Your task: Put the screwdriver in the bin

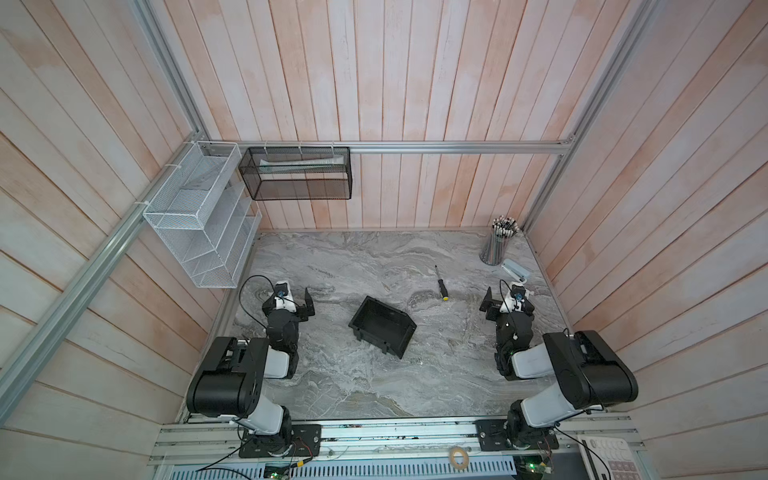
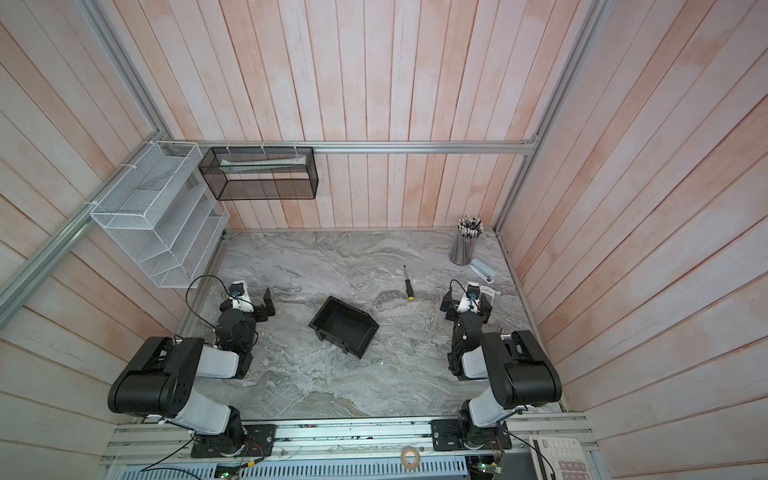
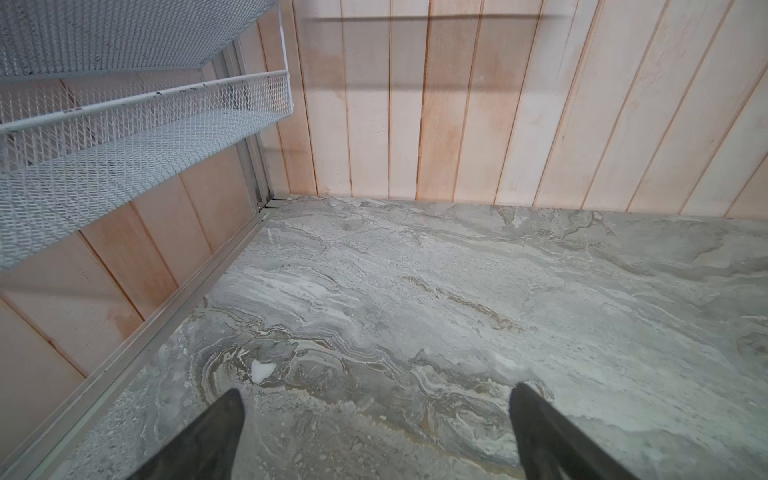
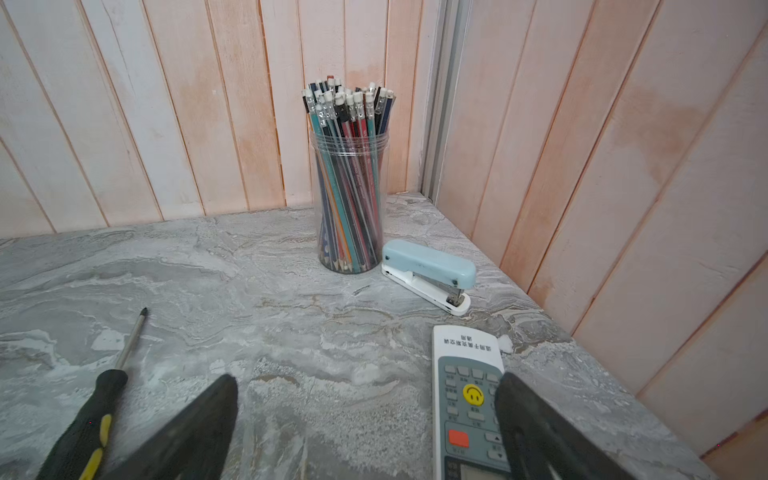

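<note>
Next, my right gripper will go to the middle of the black handle (image 1: 442,289) (image 4: 89,422) of the screwdriver and close there.
The screwdriver (image 1: 439,283) (image 2: 408,284), with a black handle, yellow end cap and thin shaft, lies flat on the marble table behind and to the right of the bin. The black bin (image 1: 400,348) (image 2: 362,345) sits empty at mid-table, turned at an angle. My right gripper (image 1: 487,305) (image 2: 446,305) hovers low to the right of the screwdriver, open and holding nothing. In the right wrist view the screwdriver (image 4: 93,409) lies just outside one finger of this gripper (image 4: 368,378). My left gripper (image 1: 309,305) (image 3: 376,390) stays open over bare table, left of the bin.
A clear jar of pencils (image 1: 496,245) and a pale blue stapler (image 1: 515,270) stand in the back right corner. A white remote (image 4: 465,395) lies under the right gripper's other finger. A white wire rack (image 1: 199,224) and a black mesh basket (image 1: 297,172) hang on the walls.
</note>
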Tool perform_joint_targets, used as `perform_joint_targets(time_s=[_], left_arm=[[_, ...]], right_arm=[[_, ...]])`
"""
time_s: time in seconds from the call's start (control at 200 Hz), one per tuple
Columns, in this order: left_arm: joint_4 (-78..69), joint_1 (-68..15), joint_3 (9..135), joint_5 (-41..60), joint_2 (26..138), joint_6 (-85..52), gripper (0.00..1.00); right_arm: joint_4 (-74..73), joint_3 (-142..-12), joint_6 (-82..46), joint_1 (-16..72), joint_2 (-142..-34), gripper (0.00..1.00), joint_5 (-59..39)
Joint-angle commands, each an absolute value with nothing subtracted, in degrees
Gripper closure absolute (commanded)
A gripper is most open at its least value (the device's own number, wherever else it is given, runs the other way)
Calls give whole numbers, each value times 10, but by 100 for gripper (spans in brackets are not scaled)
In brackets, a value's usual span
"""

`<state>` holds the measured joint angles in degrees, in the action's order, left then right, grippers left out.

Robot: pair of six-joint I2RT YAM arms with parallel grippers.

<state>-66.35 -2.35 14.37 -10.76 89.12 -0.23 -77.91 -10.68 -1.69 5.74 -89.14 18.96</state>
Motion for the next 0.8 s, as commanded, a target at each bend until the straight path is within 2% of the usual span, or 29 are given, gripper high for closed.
perform_joint_targets(time_s=[0.0, 0.795], left_arm=[[-661, -21, 152, -100, 885, -7, 0], [-645, -9, 160, -76, 885, -14, 0]], right_arm=[[-774, -114, -15, 57, -888, 2, 183], [-772, -115, -16, 55, -888, 1, 180]])
